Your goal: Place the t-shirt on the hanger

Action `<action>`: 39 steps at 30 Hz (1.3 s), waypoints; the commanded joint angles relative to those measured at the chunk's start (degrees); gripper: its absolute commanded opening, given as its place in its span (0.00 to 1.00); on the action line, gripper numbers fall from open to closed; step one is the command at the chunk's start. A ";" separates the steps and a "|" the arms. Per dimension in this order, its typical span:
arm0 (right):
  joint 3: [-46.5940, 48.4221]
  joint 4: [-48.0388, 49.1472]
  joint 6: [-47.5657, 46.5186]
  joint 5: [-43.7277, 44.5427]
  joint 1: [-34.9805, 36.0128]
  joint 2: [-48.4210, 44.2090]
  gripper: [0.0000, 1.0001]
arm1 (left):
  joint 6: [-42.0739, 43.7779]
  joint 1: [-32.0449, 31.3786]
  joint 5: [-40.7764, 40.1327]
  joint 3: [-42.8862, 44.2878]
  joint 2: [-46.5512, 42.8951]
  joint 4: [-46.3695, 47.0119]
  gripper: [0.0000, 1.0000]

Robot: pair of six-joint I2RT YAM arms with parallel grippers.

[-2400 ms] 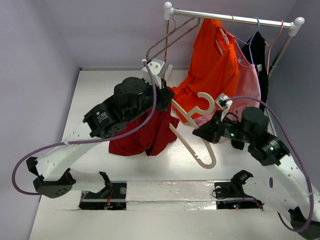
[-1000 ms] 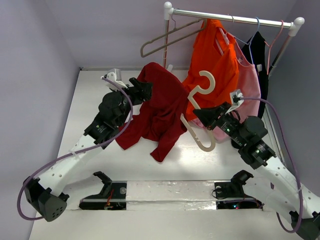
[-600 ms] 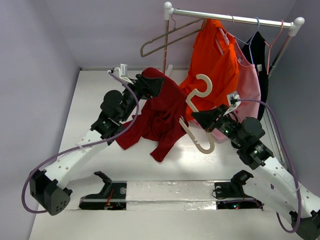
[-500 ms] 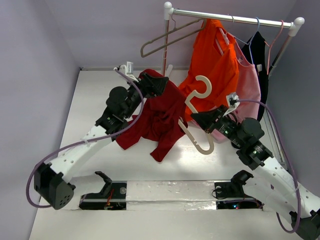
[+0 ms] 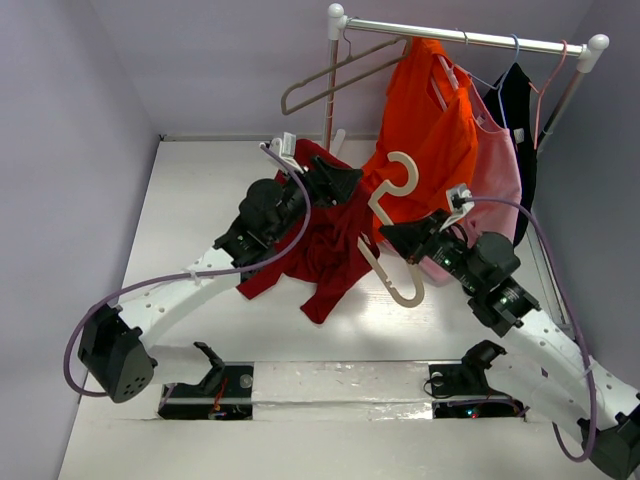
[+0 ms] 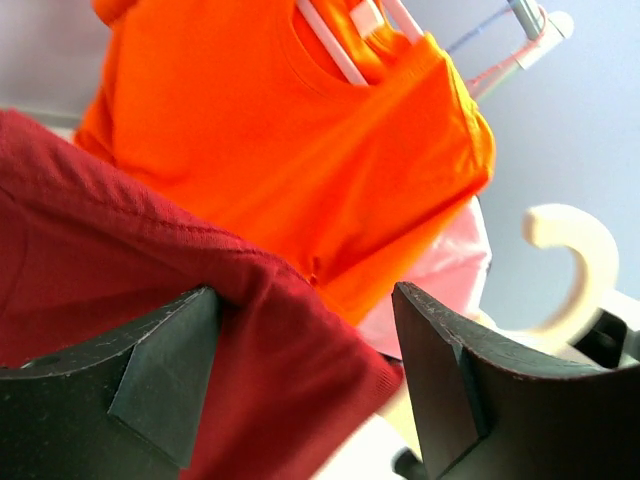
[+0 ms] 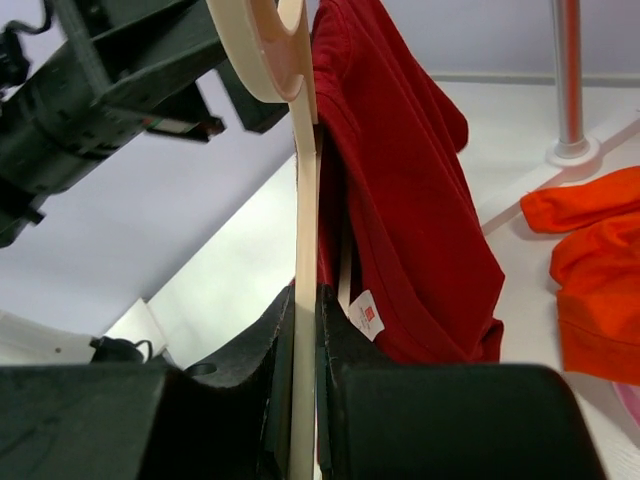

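The hanger's bar in my right gripper is still outside the t-shirt's collar, so my left gripper needs to hold the hanger so that my right gripper can take the collar (image 7: 368, 318).
The maroon t-shirt (image 5: 325, 245) hangs lifted off the table from the cream hanger, its lower part trailing down to the tabletop. In the left wrist view the cloth (image 6: 150, 260) lies behind the left finger (image 6: 150, 385). The right finger (image 6: 470, 385) stands well apart from it, so this gripper (image 6: 300, 300) is open. The cream hanger (image 5: 398, 285) is held upright partly inside the t-shirt, hook (image 5: 405, 165) on top. My right gripper (image 5: 393, 235) is shut on its bar (image 7: 305, 250). Close behind that bar, the t-shirt (image 7: 400, 180) shows its white neck label.
A clothes rail (image 5: 470, 38) at the back carries a thin grey-tan hanger (image 5: 330, 85), a bright orange shirt (image 5: 430, 110), a pink garment (image 5: 495, 170) and a dark one. The rail's pole (image 7: 568, 80) stands on the white table (image 5: 200, 180). Lilac walls enclose the table.
My left arm has moved left and then rightward again, toward the hanger. My right gripper has shifted the hanger slightly left. The left jaws have widened.
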 commanded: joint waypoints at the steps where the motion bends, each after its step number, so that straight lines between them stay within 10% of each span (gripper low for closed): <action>1: 2.51 6.66 -2.39 1.13 0.30 1.24 0.00 | -3.04 -1.71 -2.54 -2.52 -1.76 4.59 0.65; 22: 2.77 10.35 -14.51 6.66 9.97 7.04 0.00 | -15.61 -4.78 -13.35 -10.97 -0.88 16.99 0.68; 39: 6.03 10.53 -21.81 13.17 18.59 14.95 0.00 | -16.85 -7.77 -22.40 -19.23 -7.03 21.30 0.16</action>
